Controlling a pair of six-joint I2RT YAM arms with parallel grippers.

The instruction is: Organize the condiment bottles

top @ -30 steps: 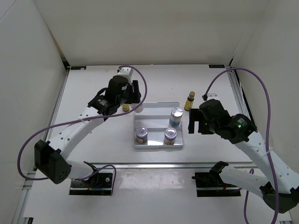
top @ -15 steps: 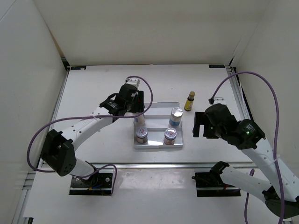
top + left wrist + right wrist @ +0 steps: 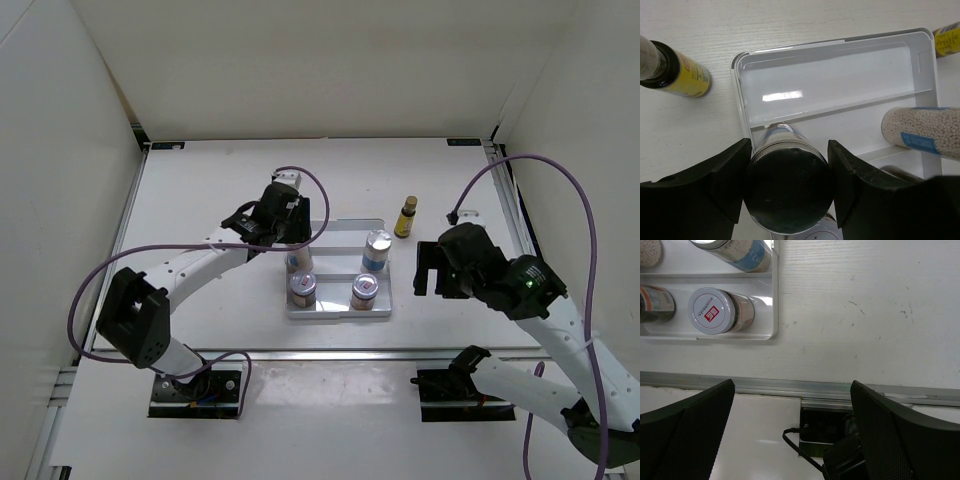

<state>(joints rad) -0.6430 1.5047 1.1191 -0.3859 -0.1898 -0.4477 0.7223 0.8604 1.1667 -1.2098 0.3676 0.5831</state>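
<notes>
I need to next grab the cap of the yellow-amber bottle [image 3: 410,202] beside the white stepped tray, nearest the blue-labelled jar, with my right gripper.
My left gripper [image 3: 294,238] is shut on a tall silver-lidded jar [image 3: 787,192], which is at the left end of the white stepped tray's [image 3: 340,228] middle step. I cannot tell if the jar touches the step. A blue-labelled jar [image 3: 376,250] stands at that step's right end. Two more jars [image 3: 302,288] [image 3: 364,290] stand on the front step. One yellow-amber bottle [image 3: 407,215] stands right of the tray. The other [image 3: 675,75] stands left of it, hidden under my arm in the top view. My right gripper [image 3: 430,268] is open and empty, right of the tray.
White walls enclose the table on three sides. A metal rail [image 3: 790,385] runs along the near edge, with the arm base mounts [image 3: 450,392] beyond it. The tray's back step [image 3: 830,85] is bare.
My left gripper has lowered the jar towards the left end of the tray's middle step. My right gripper has drawn back slightly to the right.
</notes>
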